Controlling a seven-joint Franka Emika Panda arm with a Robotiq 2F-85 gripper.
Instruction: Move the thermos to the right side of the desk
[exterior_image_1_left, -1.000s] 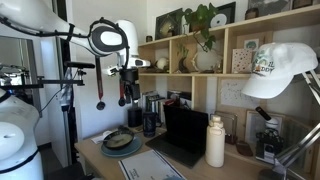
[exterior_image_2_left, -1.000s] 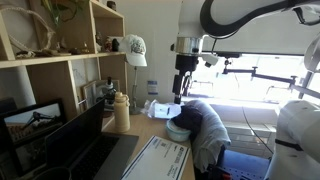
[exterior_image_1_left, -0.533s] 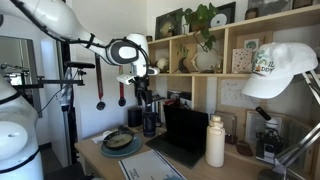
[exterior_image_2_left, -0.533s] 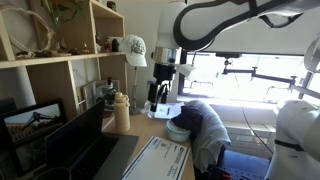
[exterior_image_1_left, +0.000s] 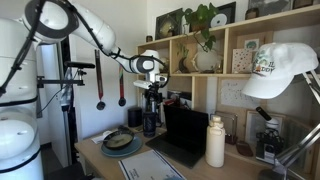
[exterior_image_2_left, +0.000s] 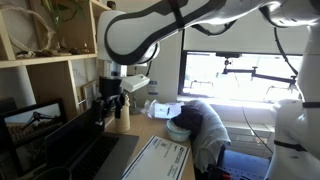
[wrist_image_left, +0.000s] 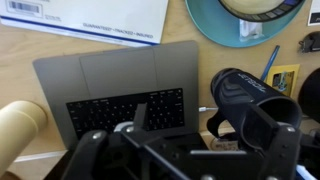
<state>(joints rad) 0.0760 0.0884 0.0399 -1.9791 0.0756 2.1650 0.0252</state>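
The robot's gripper will next move to the thermos's rim (exterior_image_1_left: 153, 111) (wrist_image_left: 246, 120) on the side that faces the laptop and close there.
The thermos (exterior_image_1_left: 149, 124) is a black cylinder standing at the back of the desk (exterior_image_1_left: 100, 158), left of the laptop and near the shelving. My gripper (exterior_image_1_left: 150, 104) hangs just above it, open and empty. In the wrist view the thermos's dark mouth (wrist_image_left: 245, 92) lies under the right side of the open jaws (wrist_image_left: 210, 125). In an exterior view the gripper (exterior_image_2_left: 106, 106) is low beside the shelving and I cannot pick out the thermos there.
An open laptop (exterior_image_1_left: 185, 135) (wrist_image_left: 110, 80) sits mid-desk. A taller white bottle (exterior_image_1_left: 215, 142) (wrist_image_left: 20, 125) stands to its right. A teal plate (exterior_image_1_left: 120, 142) (wrist_image_left: 245, 20) and a paper sheet (wrist_image_left: 85, 20) lie at the front. Shelving (exterior_image_1_left: 215, 60) backs the desk.
The arm has swung from above the plate toward the shelving and come down over the thermos. The thermos has not moved.
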